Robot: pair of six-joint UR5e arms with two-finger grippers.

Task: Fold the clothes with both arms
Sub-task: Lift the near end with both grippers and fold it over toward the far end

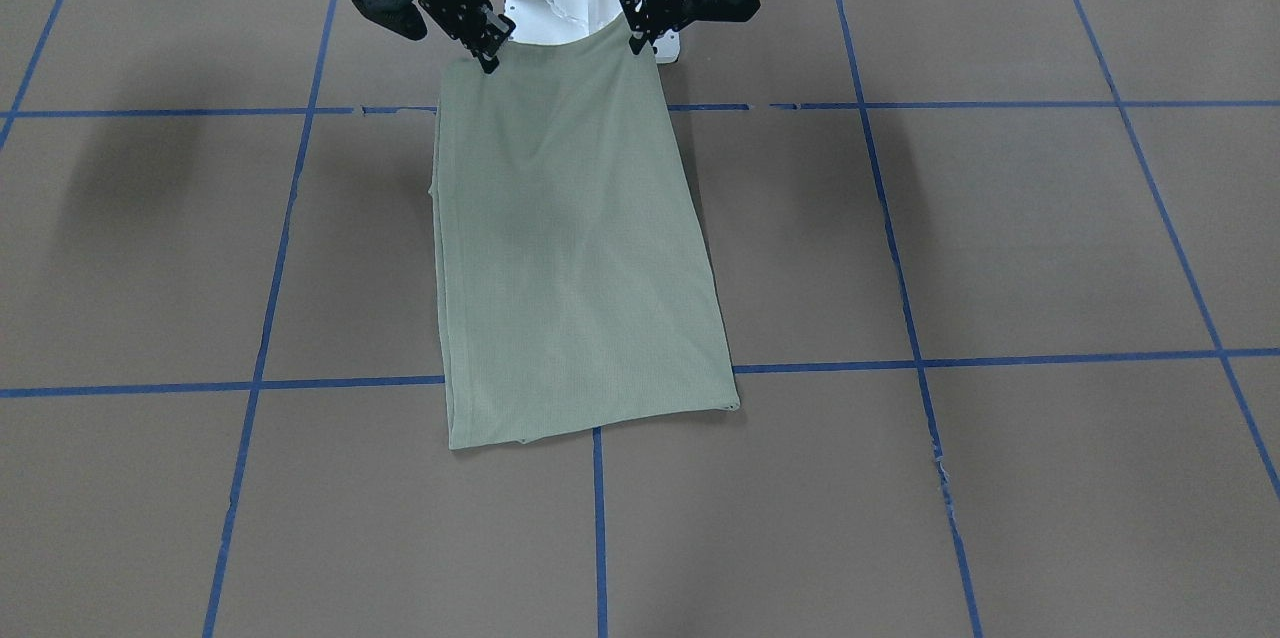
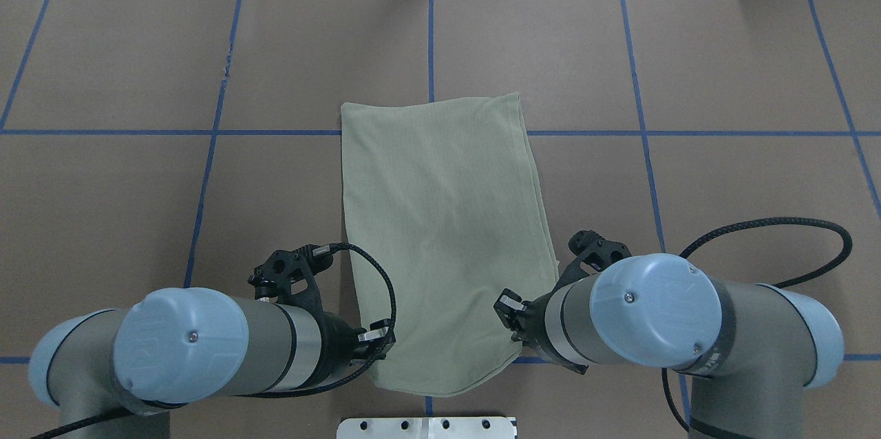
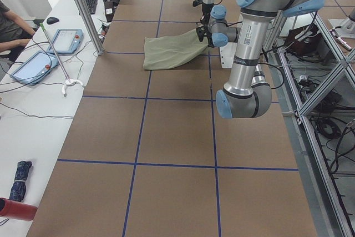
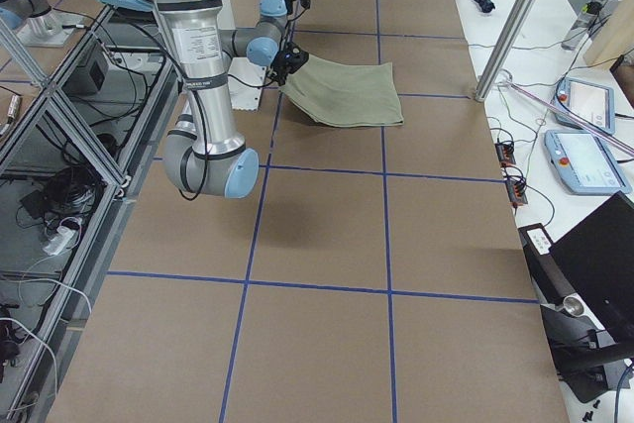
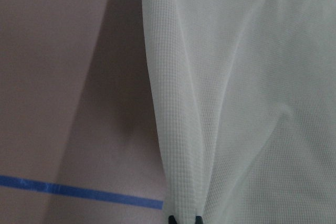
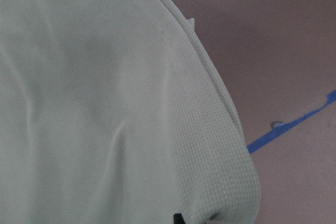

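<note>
Next, my right gripper lets go of the shirt's lifted corner on the shirt's flat far end (image 1: 482, 333), just short of the blue tape that runs under it.
The clothes are one olive-green shirt (image 1: 570, 248) folded into a long narrow rectangle (image 2: 440, 219) down the table's middle. Its far end lies flat. Its end nearest the robot base is lifted at both corners and sags between them. My left gripper (image 1: 637, 43) is shut on one lifted corner, and my right gripper (image 1: 488, 63) is shut on the other. The left wrist view shows cloth (image 5: 236, 77) bunched into the fingertips at its bottom edge. In the right wrist view the shirt's hemmed edge (image 6: 220, 129) runs down to the fingers. From overhead both grippers can be seen.
Brown table cover with a blue tape grid (image 1: 900, 358). The white pedestal (image 2: 427, 427) stands just behind the lifted end. A side bench holds control tablets (image 3: 33, 65), and a person's arm (image 3: 11, 26) shows there. A metal post (image 4: 505, 27) rises at the table's far edge.
</note>
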